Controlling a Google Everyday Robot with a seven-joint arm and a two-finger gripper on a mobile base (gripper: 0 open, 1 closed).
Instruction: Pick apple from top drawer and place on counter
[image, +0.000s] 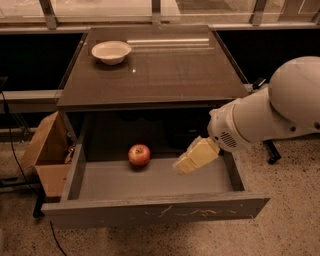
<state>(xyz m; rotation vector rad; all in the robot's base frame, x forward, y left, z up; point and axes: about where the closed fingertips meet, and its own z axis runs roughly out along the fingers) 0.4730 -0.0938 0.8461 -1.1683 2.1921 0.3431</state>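
The red apple lies loose in the open top drawer, so next I close my gripper at the red apple's middle (140, 155).
The red apple (139, 154) lies on the grey floor of the open top drawer (150, 182), left of centre near the back. The drawer's front panel shows pale scratches. My gripper (186, 163) hangs over the drawer's right half, well above the drawer's floor, to the right of the apple and apart from it. Its yellowish fingers point down and left. The white arm reaches in from the right. The dark brown counter (170, 65) lies above the drawer.
A cream-white bowl (111, 51) stands at the counter's back left. A brown cardboard box (46, 155) stands on the floor left of the drawer. A window ledge runs behind the counter. Speckled floor lies in front and to the right.
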